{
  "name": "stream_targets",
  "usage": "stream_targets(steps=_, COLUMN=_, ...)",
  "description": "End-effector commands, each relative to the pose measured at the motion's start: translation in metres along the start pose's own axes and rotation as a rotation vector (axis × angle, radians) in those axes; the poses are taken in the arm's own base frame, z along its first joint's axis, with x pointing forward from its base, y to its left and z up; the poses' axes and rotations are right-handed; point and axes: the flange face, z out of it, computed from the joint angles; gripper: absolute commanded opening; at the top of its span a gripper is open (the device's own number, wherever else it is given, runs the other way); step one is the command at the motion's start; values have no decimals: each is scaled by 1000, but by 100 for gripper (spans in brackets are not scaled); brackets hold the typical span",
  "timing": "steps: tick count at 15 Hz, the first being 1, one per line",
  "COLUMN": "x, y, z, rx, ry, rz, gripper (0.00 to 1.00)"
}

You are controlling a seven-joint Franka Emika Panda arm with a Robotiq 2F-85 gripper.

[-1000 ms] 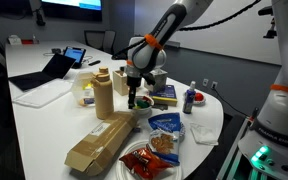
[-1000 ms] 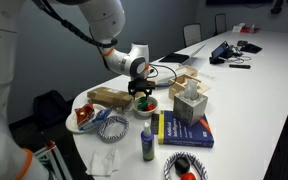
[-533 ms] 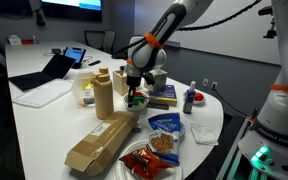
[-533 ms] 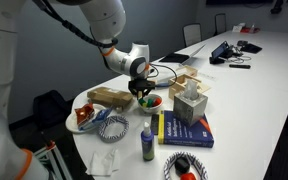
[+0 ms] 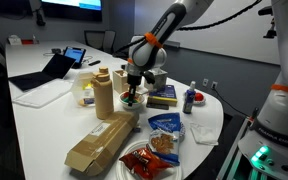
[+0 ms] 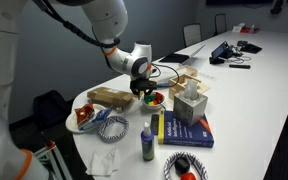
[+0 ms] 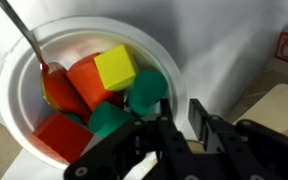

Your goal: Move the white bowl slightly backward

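Note:
The green block leans on my gripper's inner finger, so I will open, then close on the white bowl's rim (image 7: 178, 88), clear of it, before moving the bowl.
The white bowl (image 7: 174, 70) fills the wrist view. It holds orange, yellow, green and red blocks and a metal spoon (image 7: 26, 42). My gripper (image 7: 174, 118) is part open at the bowl's rim, with one finger inside the wall and one outside. In both exterior views the bowl (image 5: 136, 99) (image 6: 155, 100) sits on the white table under my gripper (image 5: 131, 96) (image 6: 147, 94), between a cardboard box and a blue book.
A brown bottle (image 5: 102, 95) stands beside the bowl. A cardboard box (image 5: 102, 140), a plate of red food (image 5: 144, 162) and a snack bag (image 5: 165, 124) lie nearer the table's end. A tissue box (image 6: 189, 103), a blue book (image 6: 184, 130) and a small bottle (image 6: 147, 141) are close.
The bowl has shifted a little along the table, away from the plate end and toward a wooden box, while my gripper has barely moved.

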Motion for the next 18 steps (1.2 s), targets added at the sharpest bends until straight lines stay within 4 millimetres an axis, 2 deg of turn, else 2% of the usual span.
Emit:
stream_targets(steps=1, x=-1, y=5, z=1, rx=25, ry=3, rz=15, gripper=67)
stream_targets(steps=4, x=-5, y=6, z=4, rx=39, ry=-7, rz=31, gripper=89)
stream_targets(steps=5, x=-6, y=5, z=5, rx=42, ry=-9, rz=35, gripper=83)
stream_targets(steps=6, x=-7, y=5, z=6, rx=46, ry=-12, rz=39, gripper=55)
stream_targets(steps=7, x=-8, y=5, z=8, rx=50, ry=-14, rz=41, gripper=58)
stream_targets(steps=8, x=-10, y=5, z=9, rx=52, ry=-17, rz=46, gripper=56)
stream_targets(steps=15, x=-16, y=4, z=8, rx=73, ry=-25, rz=79, gripper=2)
stream_targets(steps=18, x=-18, y=4, z=0, rx=68, ry=-29, rz=93, gripper=5)
